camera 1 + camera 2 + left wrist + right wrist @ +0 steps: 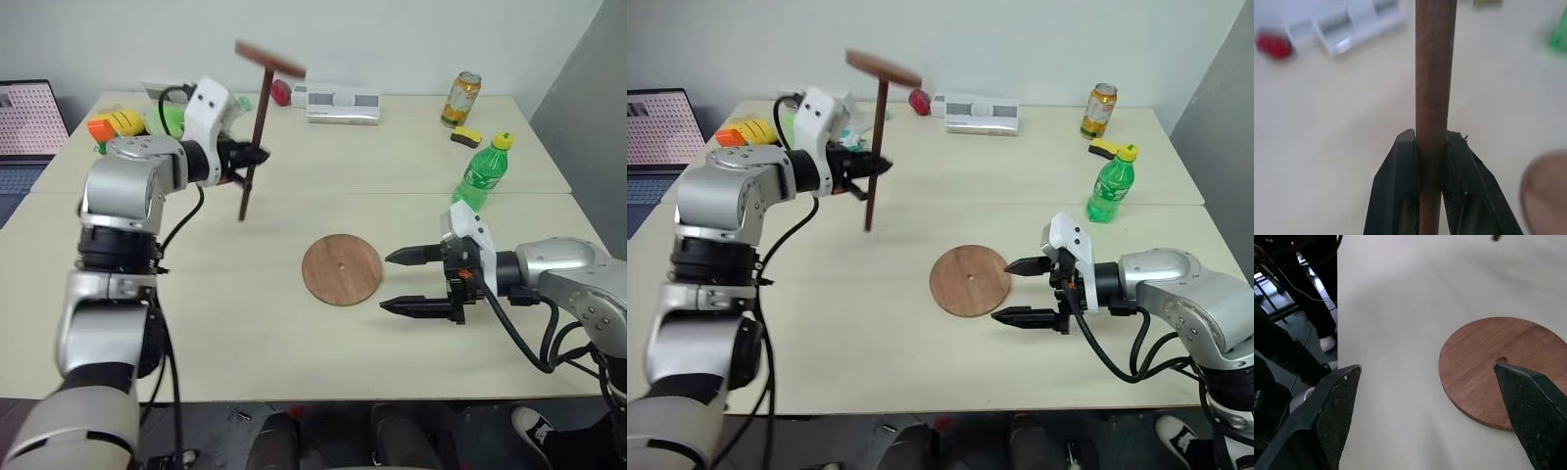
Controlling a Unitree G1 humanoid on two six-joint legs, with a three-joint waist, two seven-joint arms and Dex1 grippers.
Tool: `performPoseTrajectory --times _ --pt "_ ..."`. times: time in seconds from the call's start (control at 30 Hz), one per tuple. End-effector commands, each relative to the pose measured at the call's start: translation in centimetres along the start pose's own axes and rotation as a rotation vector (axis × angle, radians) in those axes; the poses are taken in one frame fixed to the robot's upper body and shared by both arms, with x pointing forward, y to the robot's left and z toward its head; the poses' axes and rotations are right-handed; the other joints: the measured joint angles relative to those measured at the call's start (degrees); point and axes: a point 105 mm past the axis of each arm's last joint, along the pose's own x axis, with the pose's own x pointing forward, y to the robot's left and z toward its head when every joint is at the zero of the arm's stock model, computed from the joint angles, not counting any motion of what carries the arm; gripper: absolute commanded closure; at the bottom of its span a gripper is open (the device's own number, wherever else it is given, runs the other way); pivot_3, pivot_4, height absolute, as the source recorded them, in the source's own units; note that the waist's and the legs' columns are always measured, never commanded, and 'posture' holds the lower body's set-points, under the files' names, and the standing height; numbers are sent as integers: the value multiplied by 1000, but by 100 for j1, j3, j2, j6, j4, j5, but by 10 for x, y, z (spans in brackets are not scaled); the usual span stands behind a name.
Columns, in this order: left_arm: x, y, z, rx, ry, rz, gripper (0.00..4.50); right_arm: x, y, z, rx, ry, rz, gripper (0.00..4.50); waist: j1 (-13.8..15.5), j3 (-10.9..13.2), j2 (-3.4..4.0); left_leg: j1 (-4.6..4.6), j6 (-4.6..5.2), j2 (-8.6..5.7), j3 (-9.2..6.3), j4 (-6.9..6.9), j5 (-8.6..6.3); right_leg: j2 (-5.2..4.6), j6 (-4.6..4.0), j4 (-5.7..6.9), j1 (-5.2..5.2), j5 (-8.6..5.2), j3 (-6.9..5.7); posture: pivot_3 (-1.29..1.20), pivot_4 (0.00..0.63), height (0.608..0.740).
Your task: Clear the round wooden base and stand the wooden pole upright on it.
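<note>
I need to release the wooden pole upright with my left gripper in the tiny centre hole of the round wooden base [342,266].
The round wooden base [341,269] lies flat and bare on the table, its tiny centre hole showing. My left gripper [250,157] is shut on the wooden pole [257,127], held above the table to the left of the base. The pole hangs near upright with its small disc [270,59] at the top and its bare end pointing down. In the left wrist view the pole [1434,88] is pinched between the black fingers [1396,186]. My right gripper [416,282] stands open just right of the base, fingers pointing at its edge; the base [1501,367] lies partly behind the right finger in the right wrist view.
A green bottle [482,172], a drink can [460,98] and a yellow-black item [465,136] stand at the back right. A white box [342,102] and a red object [280,92] are at the back. Colourful toys [122,124] sit back left by a laptop [29,122].
</note>
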Motion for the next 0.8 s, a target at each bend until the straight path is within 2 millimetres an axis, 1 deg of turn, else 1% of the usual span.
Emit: performPoseTrajectory --times 0.03,0.1,0.17,0.2,0.27,0.37,0.43,0.47,0.5,0.57,0.7,0.8 --pt "-9 -57 34 -27 -267 -308 4223 -5 -5 8 -82 -51 -73 0 1 -1 -1 -1 0 -1 -1 1 0 0 0 0 1 0 -2 0 150 740" --pt "-9 -73 27 -4 -314 -368 4223 -6 -10 5 -84 -53 -112 0 5 -1 -1 0 0 -1 -1 2 0 0 1 -1 4 0 -3 0 150 740" --pt "-12 -86 25 5 -367 -420 4223 -7 -15 3 -88 -52 -146 0 8 -1 0 2 0 -4 5 1 0 0 1 -1 6 0 1 0 150 740" --pt "-12 -93 22 -20 -390 -453 4223 -8 -18 0 -86 -45 -165 0 9 -1 0 2 0 -8 4 2 0 3 1 -1 5 0 0 0 150 740" --pt "-10 -106 12 -47 -394 -511 4223 -11 -21 -3 -83 -41 -196 0 9 -2 -1 4 0 -8 3 2 0 5 0 1 6 0 0 0 150 740" --pt "-6 -119 -6 -41 -365 -558 4223 -13 -20 -6 -76 -41 -212 0 7 -2 -1 4 1 -10 5 1 -1 7 0 2 6 0 2 0 150 740" --pt "-4 -122 -12 -26 -355 -563 4223 -14 -20 -7 -74 -41 -216 0 6 -2 -1 4 2 -10 5 1 -1 8 0 1 6 0 3 0 150 740" --pt "-3 -125 -17 -38 -341 -572 4223 -14 -20 -8 -65 -38 -219 0 5 -2 -1 4 2 -9 5 1 -1 8 0 2 6 0 3 0 150 740" --pt "0 -128 -27 -19 -317 -574 4223 -15 -20 -10 -61 -36 -222 0 5 -2 -1 4 3 -9 4 1 -1 10 0 2 6 0 2 0 150 740" --pt "2 -132 -39 6 -289 -585 4223 -15 -20 -11 -58 -31 -229 0 11 -2 0 4 4 -9 3 1 -2 10 0 2 6 0 1 0 150 740" --pt "9 -126 -50 10 -278 -543 4223 -15 -20 -12 -54 -32 -235 0 17 -3 0 10 20 -10 3 1 -11 10 0 0 14 0 1 0 150 740" --pt "15 -128 -58 -10 -268 -536 4223 -13 -19 -12 -51 -34 -235 0 17 -3 0 11 22 -10 2 1 -12 11 0 1 14 0 1 0 150 740"
